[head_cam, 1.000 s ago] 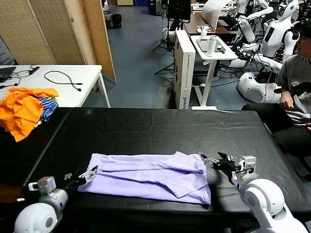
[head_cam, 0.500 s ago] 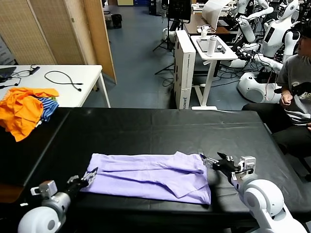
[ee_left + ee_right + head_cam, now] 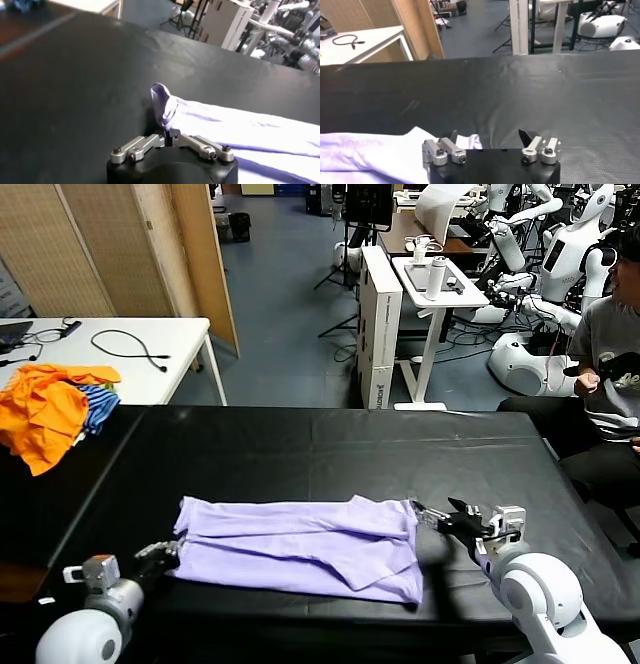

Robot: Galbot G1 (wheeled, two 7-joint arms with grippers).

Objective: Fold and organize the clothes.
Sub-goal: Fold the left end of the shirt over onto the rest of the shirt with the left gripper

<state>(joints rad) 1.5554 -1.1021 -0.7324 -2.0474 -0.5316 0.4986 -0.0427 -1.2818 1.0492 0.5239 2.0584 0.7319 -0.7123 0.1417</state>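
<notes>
My left gripper will release the T-shirt's pinched corner once it's folded over close to the right end of the T-shirt's lavender band (image 3: 302, 532).
The pale lavender T-shirt (image 3: 300, 544) lies folded into a long band across the front of the black table (image 3: 330, 449). My left gripper (image 3: 165, 552) is shut on the shirt's left corner; in the left wrist view the pinched cloth (image 3: 162, 102) rises from between the closed fingers (image 3: 169, 134). My right gripper (image 3: 432, 516) is open, its fingertips just at the shirt's right edge, holding nothing. In the right wrist view the shirt edge (image 3: 385, 155) lies beside one open finger (image 3: 451, 137) of the right gripper (image 3: 487, 136).
Bright orange garments (image 3: 45, 409) and a blue-and-white striped cloth (image 3: 98, 406) lie at the table's far left. A white table with a cable (image 3: 130, 344) stands behind. A seated person (image 3: 610, 364) is at the far right.
My left gripper has closed on the shirt corner, almost in place. The shirt has shifted slightly left, its right edge drawing away from my right gripper, which has stayed still.
</notes>
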